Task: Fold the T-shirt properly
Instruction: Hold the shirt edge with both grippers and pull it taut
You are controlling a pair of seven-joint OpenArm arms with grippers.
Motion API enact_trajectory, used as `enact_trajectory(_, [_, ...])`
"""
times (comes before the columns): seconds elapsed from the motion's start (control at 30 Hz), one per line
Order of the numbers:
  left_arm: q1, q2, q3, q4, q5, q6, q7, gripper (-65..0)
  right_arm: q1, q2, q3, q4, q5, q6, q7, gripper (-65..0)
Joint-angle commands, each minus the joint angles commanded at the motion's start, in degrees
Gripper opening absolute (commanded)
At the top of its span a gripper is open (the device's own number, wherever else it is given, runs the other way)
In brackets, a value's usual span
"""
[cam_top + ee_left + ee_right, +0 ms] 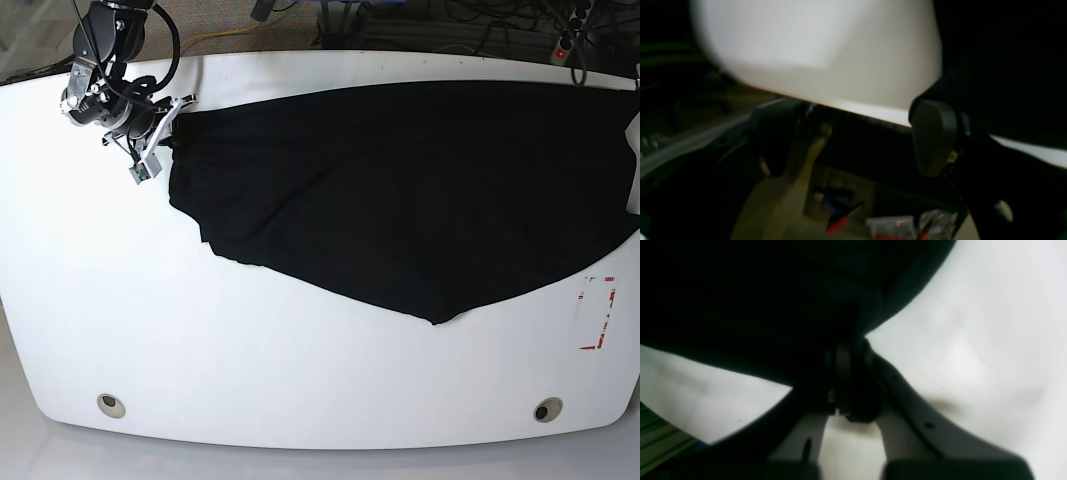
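Note:
The black T-shirt lies next to one finger at the edge of the table, so my left gripper needs to move inward and pinch the shirt's corner point(626, 232) by the red-marked rectangle.
The black T-shirt point(400, 190) lies spread over the white table point(250, 340), from the back left to the right edge, with a point of cloth toward the front. At the shirt's back-left corner my right gripper point(168, 128) is shut on the cloth. The right wrist view shows its fingers point(843, 373) pinched on a bunched fold of the T-shirt point(756, 306). My left gripper point(853, 133) is at the table's edge with its fingers point(935, 136) wide apart. Black T-shirt cloth point(1007, 66) hangs beside the right finger, and nothing sits between the fingers.
A red-marked rectangle point(598, 312) is on the table near the right edge. Two round holes point(111, 404) point(546, 409) sit near the front edge. Cables and a power strip point(570, 40) lie behind the table. Clutter point(890, 226) shows below the table edge.

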Motion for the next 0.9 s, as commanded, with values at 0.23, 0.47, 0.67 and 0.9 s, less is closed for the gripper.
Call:
enact_trajectory(0.23, [3.52, -1.58, 4.48, 11.87, -16.18, 0.00, 0.00, -13.9, 0.09, -0.09, 0.00, 0.35, 0.00, 0.00, 0.00, -65.0])
enact_trajectory(0.47, [-4.40, 0.53, 10.55, 12.66, -15.65, 0.00, 0.00, -13.9, 0.09, -0.09, 0.00, 0.35, 0.00, 0.00, 0.00, -65.0])
enact_trajectory(0.67, [-11.52, 4.04, 15.74, 10.99, -7.91, 0.00, 0.00, -13.9, 0.09, 0.00, 0.00, 0.35, 0.00, 0.00, 0.00, -65.0])
enact_trajectory(0.9, [-17.32, 4.84, 18.81, -1.23, 4.84, 0.00, -0.18, -14.0, 0.26, -0.09, 0.00, 0.18, 0.00, 0.00, 0.00, -65.0])
